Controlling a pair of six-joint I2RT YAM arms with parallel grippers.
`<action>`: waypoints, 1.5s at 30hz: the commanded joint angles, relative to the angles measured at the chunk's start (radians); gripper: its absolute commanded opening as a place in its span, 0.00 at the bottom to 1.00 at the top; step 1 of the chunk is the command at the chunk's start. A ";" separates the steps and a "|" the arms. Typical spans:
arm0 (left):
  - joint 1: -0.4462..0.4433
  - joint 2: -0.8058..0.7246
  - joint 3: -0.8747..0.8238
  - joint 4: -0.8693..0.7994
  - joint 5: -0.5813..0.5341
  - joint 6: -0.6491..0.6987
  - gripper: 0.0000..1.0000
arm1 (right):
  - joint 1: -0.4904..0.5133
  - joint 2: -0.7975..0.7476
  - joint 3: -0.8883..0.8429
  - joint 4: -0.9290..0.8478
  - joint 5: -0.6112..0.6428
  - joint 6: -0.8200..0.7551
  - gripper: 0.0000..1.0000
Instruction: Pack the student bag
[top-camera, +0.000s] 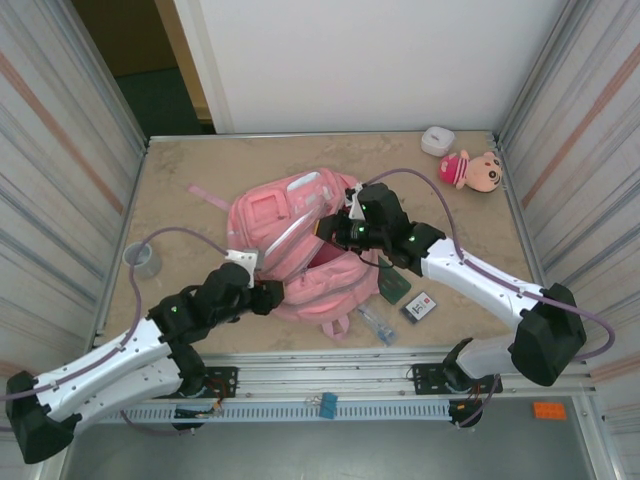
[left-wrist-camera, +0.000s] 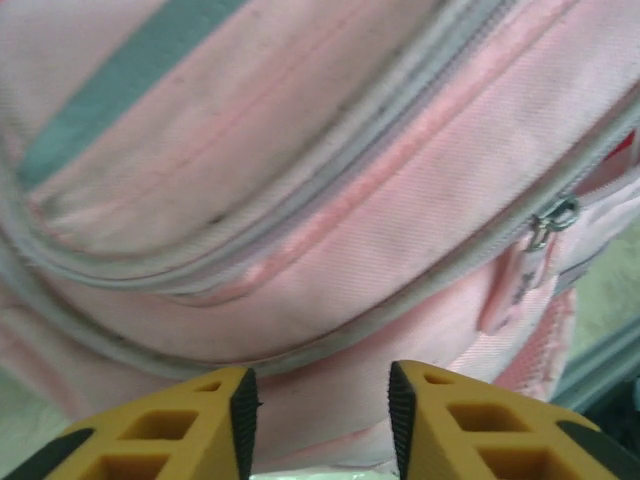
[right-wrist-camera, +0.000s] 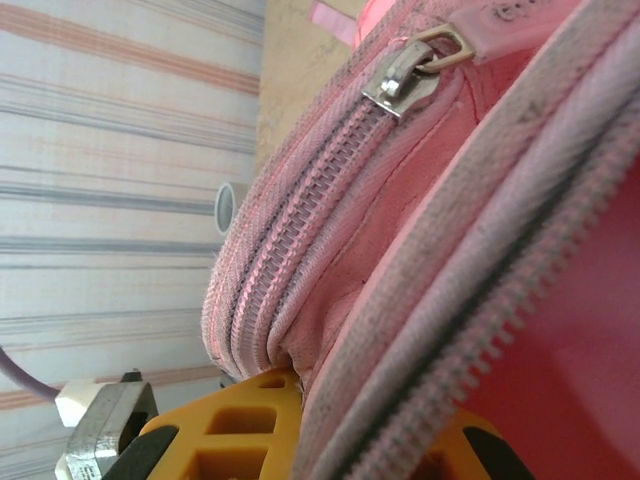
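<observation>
The main zip is still closed past the zip pull, so my left gripper should grab the zip pull (left-wrist-camera: 512, 280) and pull it farther while my right gripper holds the bag's rim.
The student bag (top-camera: 290, 240), a large pink backpack, lies flat in the middle of the table. My left gripper (top-camera: 270, 296) is at its near-left edge. In the left wrist view the left gripper (left-wrist-camera: 322, 400) stands open, its yellow fingers (left-wrist-camera: 215, 420) apart, with the bag's pink fabric (left-wrist-camera: 330, 250) and a zip pull (left-wrist-camera: 545, 225) just beyond them. My right gripper (top-camera: 336, 232) reaches in from the right over the bag's opening. In the right wrist view the right gripper (right-wrist-camera: 370, 425) is shut on the zippered rim of the bag (right-wrist-camera: 300, 230), near a metal zip pull (right-wrist-camera: 405, 75).
A plush doll (top-camera: 475, 170) and a small white case (top-camera: 437, 140) lie at the back right. A clear tape roll (top-camera: 142, 258) sits at the left. A green item (top-camera: 393, 287), a black-and-white card (top-camera: 420, 307) and a clear packet (top-camera: 376, 324) lie right of the bag.
</observation>
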 joint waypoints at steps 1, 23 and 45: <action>-0.034 0.024 0.024 0.096 0.055 0.030 0.45 | 0.017 -0.031 0.077 0.081 -0.028 -0.027 0.00; -0.218 0.414 0.267 -0.151 -0.452 -0.146 0.18 | 0.092 -0.011 0.128 0.015 0.069 0.022 0.00; -0.079 0.005 -0.020 -0.105 -0.264 -0.065 0.00 | -0.149 -0.035 0.134 -0.049 -0.144 0.017 0.31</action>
